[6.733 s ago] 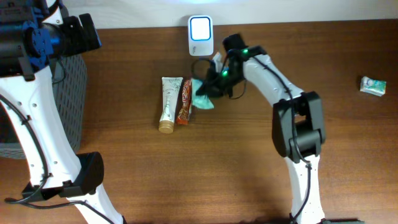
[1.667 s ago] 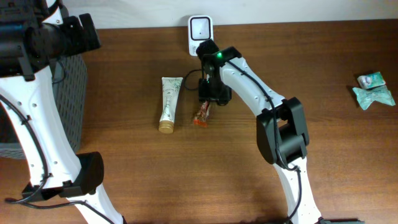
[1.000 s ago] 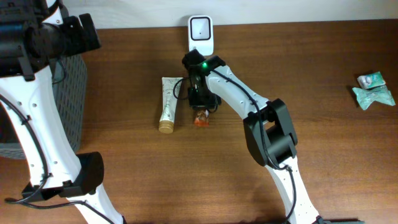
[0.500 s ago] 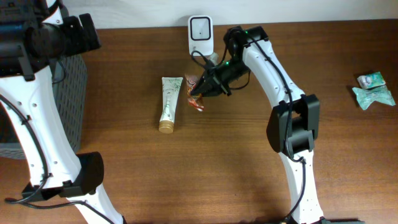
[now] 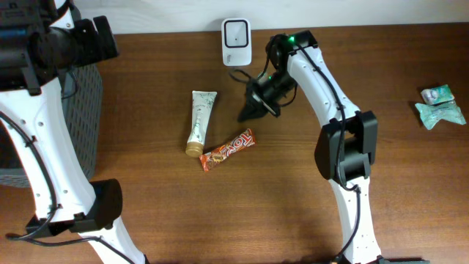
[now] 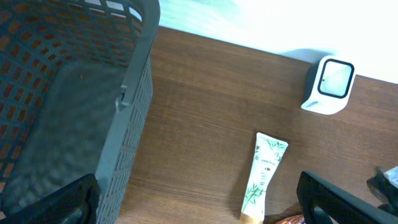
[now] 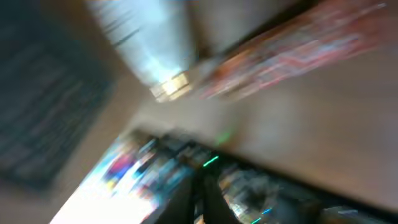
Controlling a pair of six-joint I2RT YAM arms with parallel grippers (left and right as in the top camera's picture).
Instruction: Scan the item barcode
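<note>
My right fingers are shut beyond the slanted candy bar, so they should open and take its end [image 5: 248,137] nearest the scanner.
An orange-red candy bar [image 5: 228,149] lies slanted on the wooden table, free of any grip, below the white barcode scanner [image 5: 237,42]. My right gripper [image 5: 249,111] hangs shut and empty just up and right of the bar. The right wrist view is badly blurred: the bar [image 7: 298,56] shows as a reddish streak, with my shut fingers [image 7: 208,199] pressed together at the bottom. My left gripper [image 6: 196,205] stands wide open over the table's left side, nothing between its fingers. The scanner [image 6: 328,86] also shows in the left wrist view.
A white tube with a gold cap [image 5: 199,122] lies left of the bar, also seen as the tube [image 6: 264,176] from the left wrist. A grey mesh basket [image 5: 80,110] stands at the left edge. Green-white packets [image 5: 438,106] lie at the far right.
The candy bar has left my right gripper and dropped to the table, lower and slanted. My right gripper has shut and shifted slightly right. The left arm has not moved.
</note>
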